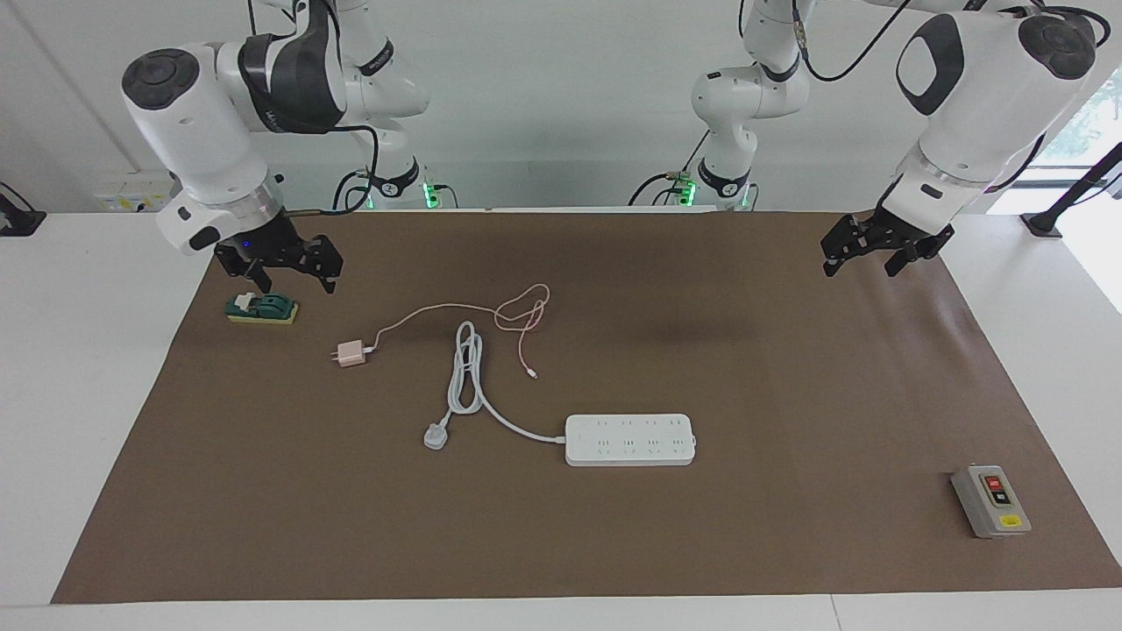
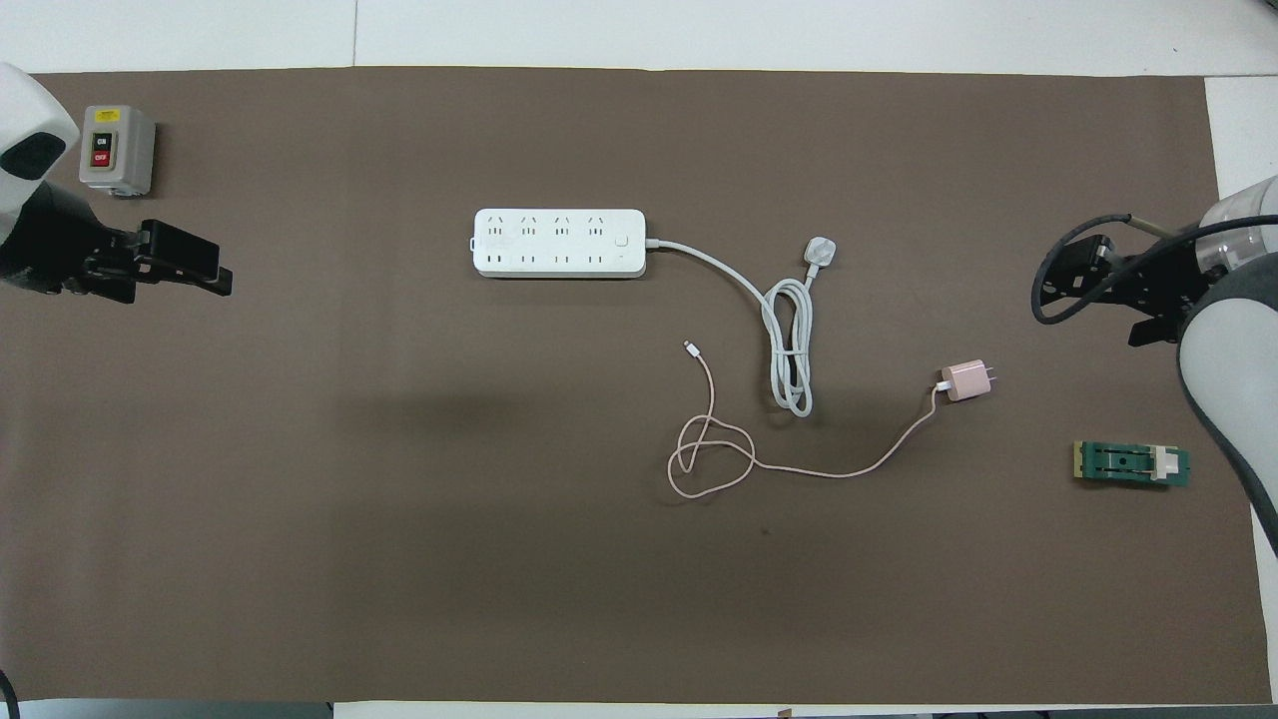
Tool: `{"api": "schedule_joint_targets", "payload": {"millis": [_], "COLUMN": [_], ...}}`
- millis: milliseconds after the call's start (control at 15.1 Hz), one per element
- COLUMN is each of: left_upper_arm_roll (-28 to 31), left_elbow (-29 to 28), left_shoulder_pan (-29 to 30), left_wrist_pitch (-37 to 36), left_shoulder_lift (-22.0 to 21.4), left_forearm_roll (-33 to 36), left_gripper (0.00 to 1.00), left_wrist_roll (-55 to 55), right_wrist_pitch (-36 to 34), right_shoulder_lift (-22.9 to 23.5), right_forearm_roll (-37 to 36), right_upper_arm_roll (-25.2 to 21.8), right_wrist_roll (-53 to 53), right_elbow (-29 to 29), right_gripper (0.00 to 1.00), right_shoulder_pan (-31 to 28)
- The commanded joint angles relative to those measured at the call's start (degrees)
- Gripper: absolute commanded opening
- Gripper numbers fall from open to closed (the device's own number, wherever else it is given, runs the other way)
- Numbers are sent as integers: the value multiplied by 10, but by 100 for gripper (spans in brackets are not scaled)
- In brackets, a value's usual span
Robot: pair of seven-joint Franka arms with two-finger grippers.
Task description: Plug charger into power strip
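My right gripper is to close on the pale-pink body [image 2: 967, 379] of the charger, between the charger's metal prongs and its thin pink cable.
The charger [image 1: 351, 353] [image 2: 964, 380], a small pale-pink cube, lies on the brown mat toward the right arm's end. Its thin pink cable [image 1: 517, 311] [image 2: 711, 459] loops away toward the middle. The white power strip [image 1: 629, 439] [image 2: 558, 243] lies flat mid-table, farther from the robots than the charger, sockets facing up. My right gripper [image 1: 296, 280] [image 2: 1093, 295] hangs open and empty over the mat at its own end, apart from the charger. My left gripper [image 1: 859, 265] [image 2: 215, 275] hangs open and empty over the mat's other end.
The strip's thick white cord [image 1: 465, 377] lies coiled between strip and charger and ends in a white three-pin plug [image 1: 436, 436]. A green switch block [image 1: 261, 308] sits below the right gripper. A grey button box [image 1: 990, 501] stands at the left arm's end.
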Motion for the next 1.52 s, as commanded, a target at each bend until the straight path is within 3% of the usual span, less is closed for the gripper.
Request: {"api": "schedule_joint_targets", "payload": {"millis": [0, 463, 661, 859, 1057, 1189, 1454], "left_upper_arm_roll": [-1, -2, -5, -5, -5, -5, -5], "left_elbow": [5, -32, -62, -69, -77, -79, -105], "left_shoulder_pan": [9, 13, -8, -36, -52, -66, -68], "left_wrist_pitch": [-6, 28, 70, 104, 118, 122, 117], "left_shoulder_lift": [7, 51, 61, 101, 148, 183, 243], "left_forearm_roll": [-73, -380, -481, -575, -671, -736, -796], "left_gripper": [100, 100, 100, 100, 100, 100, 100], "left_wrist_roll": [9, 76, 143, 220, 295, 346, 470], "right_wrist_pitch": [4, 32, 89, 111, 114, 125, 133], "right_shoulder_lift": [-2, 18, 39, 39, 78, 102, 126], "right_forearm_roll": [24, 132, 185, 215, 216, 223, 265], "right_upper_arm_roll": [4, 3, 3, 3, 3, 3, 3], "right_wrist_roll": [145, 427, 421, 408, 291, 275, 196], "right_elbow": [-23, -77, -113, -148, -154, -154, -168], "right_gripper": [100, 100, 100, 100, 100, 100, 100], "right_shoulder_pan": [-4, -34, -58, -64, -100, -103, -120]}}
